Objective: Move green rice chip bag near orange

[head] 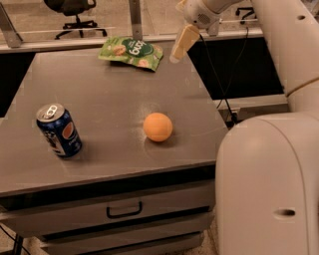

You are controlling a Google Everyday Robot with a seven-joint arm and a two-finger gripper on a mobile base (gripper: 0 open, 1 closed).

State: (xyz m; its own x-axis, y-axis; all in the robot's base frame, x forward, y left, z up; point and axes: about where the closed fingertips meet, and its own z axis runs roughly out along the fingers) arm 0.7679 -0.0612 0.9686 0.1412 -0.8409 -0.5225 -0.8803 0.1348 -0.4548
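My gripper should grip the arm-side end point(147, 58) of the green rice chip bag.
The green rice chip bag point(131, 52) lies flat at the far edge of the grey table point(104, 99), a little right of its middle. The orange point(158, 127) sits on the table nearer the front, right of centre, well apart from the bag. My gripper point(180, 45) hangs from the arm at the upper right, just off the bag's right end, above the table's far right corner. It holds nothing that I can see and does not touch the bag.
A blue Pepsi can point(59, 130) stands upright at the table's left front. The table has a drawer with a handle point(124, 209) below. My white robot body point(269, 184) fills the right side. An office chair point(75, 12) stands behind.
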